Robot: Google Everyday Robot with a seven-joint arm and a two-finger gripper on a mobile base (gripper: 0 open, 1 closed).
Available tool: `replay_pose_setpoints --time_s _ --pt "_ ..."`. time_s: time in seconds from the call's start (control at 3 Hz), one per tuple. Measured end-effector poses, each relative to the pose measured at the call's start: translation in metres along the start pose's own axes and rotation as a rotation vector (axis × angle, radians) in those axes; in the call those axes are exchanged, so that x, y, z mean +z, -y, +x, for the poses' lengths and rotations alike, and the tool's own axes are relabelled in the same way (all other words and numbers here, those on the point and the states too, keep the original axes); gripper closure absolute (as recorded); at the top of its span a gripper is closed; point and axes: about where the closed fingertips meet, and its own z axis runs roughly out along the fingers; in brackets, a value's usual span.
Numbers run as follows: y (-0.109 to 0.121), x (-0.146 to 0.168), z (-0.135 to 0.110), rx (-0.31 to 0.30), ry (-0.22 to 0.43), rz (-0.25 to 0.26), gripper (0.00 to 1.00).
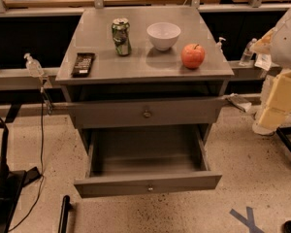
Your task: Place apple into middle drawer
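Observation:
I need to next go to the grey cabinet top and grip the middle of the red-orange apple [193, 55] in front of the white bowl.
The red-orange apple [192, 56] sits on the right side of the grey cabinet top [136, 67], just right of and in front of a white bowl [163, 34]. The middle drawer [148, 182] is pulled out towards me, and nothing shows inside it. Its small knob is at the centre of its front. The like knobbed drawer front [146, 113] above it is nearly closed. My gripper [274, 110] hangs at the right edge of the view, right of the cabinet and above the level of its top. It is well apart from the apple and holds nothing that I can see.
A green can [121, 36] stands left of the bowl. A black remote [82, 64] lies at the top's front left. Small bottles [33, 64] [247, 52] stand on a rail behind. A black stand base [2, 188] and cable are on the floor at the left.

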Motion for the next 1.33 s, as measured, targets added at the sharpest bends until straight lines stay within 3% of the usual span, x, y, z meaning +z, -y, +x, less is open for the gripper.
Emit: replay_pose_setpoints --time_s 0.33,0.67,1.33 --pt "0.0 0.0 0.0 0.0 0.0 0.0 0.0" --pt "0.022 0.013 -0.002 0.008 0.028 0.028 0.0" --pt "0.145 0.089 -0.036 0.131 0.27 0.134 0.0"
